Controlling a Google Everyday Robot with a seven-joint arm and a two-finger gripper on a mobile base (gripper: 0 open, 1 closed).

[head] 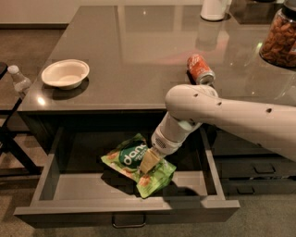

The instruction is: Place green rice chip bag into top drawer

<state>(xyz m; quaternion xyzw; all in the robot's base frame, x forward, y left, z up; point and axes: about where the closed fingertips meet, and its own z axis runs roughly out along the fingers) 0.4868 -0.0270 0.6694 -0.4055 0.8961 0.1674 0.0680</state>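
Observation:
Next, I release the green rice chip bag, now inside the open drawer, on the grey drawer bottom near the middle of the top drawer (143, 164).
The green rice chip bag (132, 162) is a crinkly light-green pouch with a dark-green round logo. It is inside the open top drawer (125, 210), near the middle, and casts a shadow on the grey drawer floor. My gripper (149, 162) reaches down into the drawer from the right. Its tan fingers (148, 163) are closed on the bag's right part. The white arm (222, 113) hides the drawer's back right corner.
On the countertop stand a white bowl (65, 73) at the left, a red soda can (200, 69) on its side, a white container (215, 8) and a jar of nuts (280, 39). A plastic bottle (19, 80) is at the far left. Narrower closed drawers (259, 169) are at the right.

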